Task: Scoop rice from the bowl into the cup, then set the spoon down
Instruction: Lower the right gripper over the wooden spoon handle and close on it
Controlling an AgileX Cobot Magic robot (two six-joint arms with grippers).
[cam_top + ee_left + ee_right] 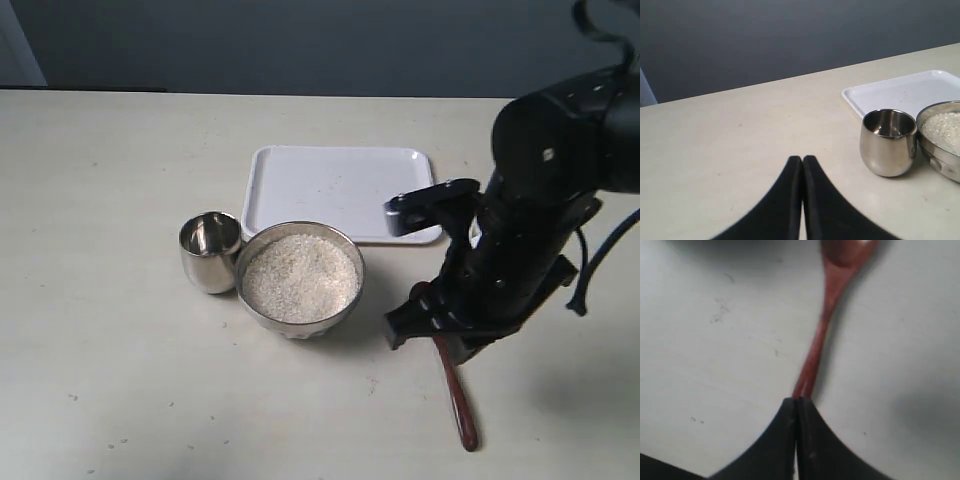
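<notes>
Next, my right gripper closes on the middle of the wooden spoon's handle [452,383] [804,386], so that the handle's loose end sticks out behind the fingers.
The steel bowl [262,310] sits mid-table, full of white rice [300,278]. Touching its left side stands the small steel cup [210,250], whose inside looks shiny and bare in the left wrist view [888,142]. The dark reddish wooden spoon [460,400] lies flat on the table right of the bowl. My right gripper [440,335] hangs low over its handle, fingers pressed together [796,400]; the handle [817,347] runs out from under the tips. My left gripper [803,158] is shut and empty, left of the cup, and out of the exterior view.
A flat white tray [340,185] lies just behind the bowl and cup, also seen in the left wrist view [905,92]. The bowl's rim [940,107] and rice [945,127] show at that view's edge. The right arm's dark body hides the table beside the spoon.
</notes>
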